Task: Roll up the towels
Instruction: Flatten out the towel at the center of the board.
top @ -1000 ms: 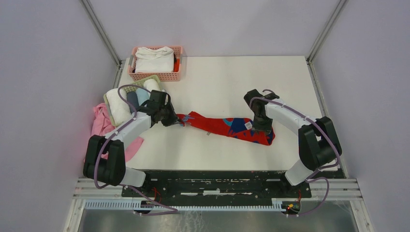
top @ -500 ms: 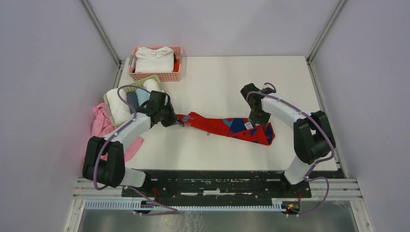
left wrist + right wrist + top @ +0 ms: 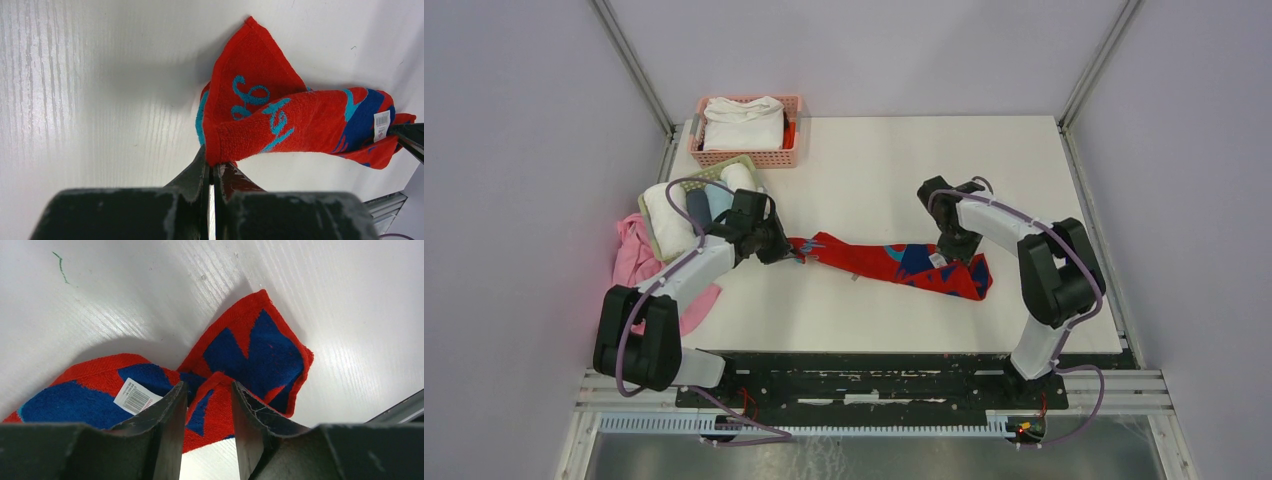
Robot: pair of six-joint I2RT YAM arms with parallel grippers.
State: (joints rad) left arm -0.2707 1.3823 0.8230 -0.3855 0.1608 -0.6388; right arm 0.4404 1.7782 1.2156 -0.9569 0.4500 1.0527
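Note:
The robot's left gripper needs to set the red towel's corner down on the bare white table (image 3: pixel 800 318) near the table's front edge.
The red towel (image 3: pixel 894 262) with teal-blue marks lies stretched left to right across the table's middle. My left gripper (image 3: pixel 786 248) is shut on its left corner; in the left wrist view the gripper (image 3: pixel 214 162) pinches the red hem of the towel (image 3: pixel 280 115). My right gripper (image 3: pixel 951 252) is open just above the towel's right end. In the right wrist view a fold of the towel (image 3: pixel 250 350) lies between the spread fingers of the gripper (image 3: pixel 207 387), next to a barcode tag (image 3: pixel 134 396). A white towel (image 3: pixel 744 125) sits in the basket. A light blue towel (image 3: pixel 719 198) lies rolled in the tray.
A pink basket (image 3: pixel 746 158) stands at the back left. A green tray (image 3: pixel 656 243) with rolled cloths sits at the left edge, behind my left arm. A plain pink cloth (image 3: pixel 634 255) hangs off the table's left side. The table's front edge (image 3: pixel 904 350) is near the towel.
My right gripper has moved left and a little away from the front, still over the towel's right end. The left gripper has stayed put.

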